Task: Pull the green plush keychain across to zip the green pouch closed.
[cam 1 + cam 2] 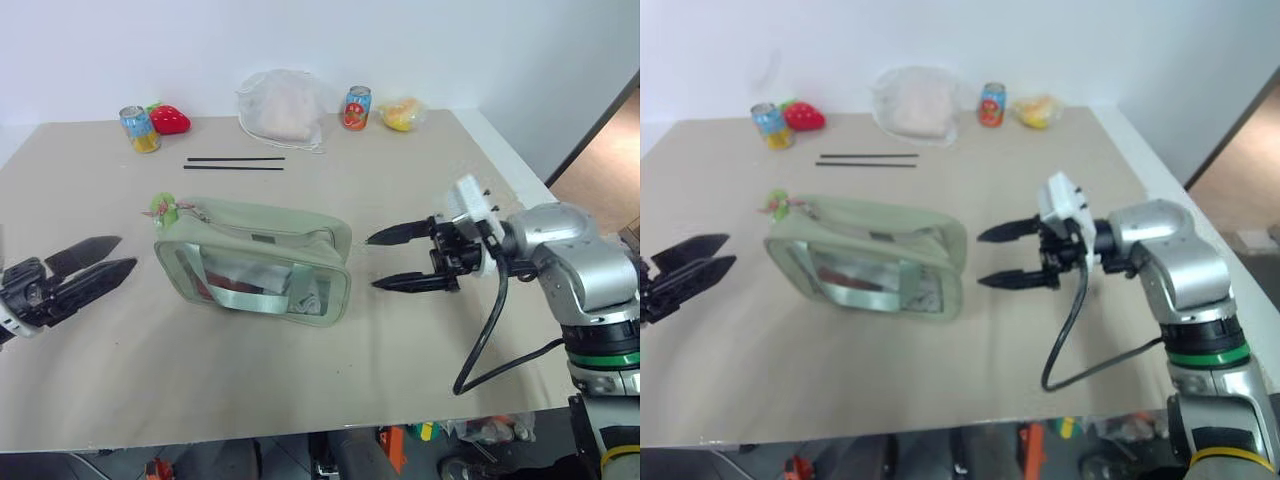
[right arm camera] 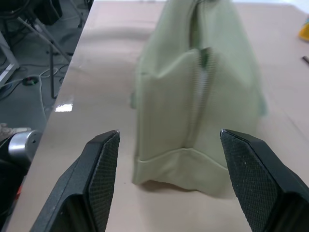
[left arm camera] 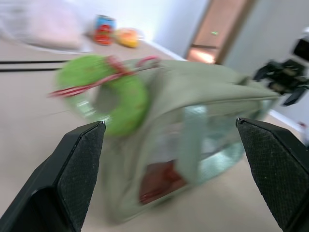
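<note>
The green pouch's open end is free, so my right gripper will pinch that end's front edge [image 1: 345, 274] to hold it steady before my left gripper pulls the green plush keychain.
The green pouch [image 1: 250, 250] lies in the middle of the table, its clear side window facing me. The green plush keychain [image 1: 160, 208], a fuzzy lime ring with a pink-red cord, hangs at the pouch's left end; the left wrist view shows the keychain [image 3: 120, 96] close up. My left gripper [image 1: 127, 252] is open, just left of the pouch and clear of it. My right gripper [image 1: 372, 262] is open too, pointing at the pouch's right end [image 2: 193, 106] with a small gap between them. Neither holds anything.
Along the table's back edge stand a can [image 1: 140, 128], a red strawberry toy [image 1: 170, 119], a white plastic bag [image 1: 282, 108], a second can [image 1: 356, 108] and a yellow item [image 1: 402, 114]. Two black sticks [image 1: 235, 163] lie behind the pouch.
</note>
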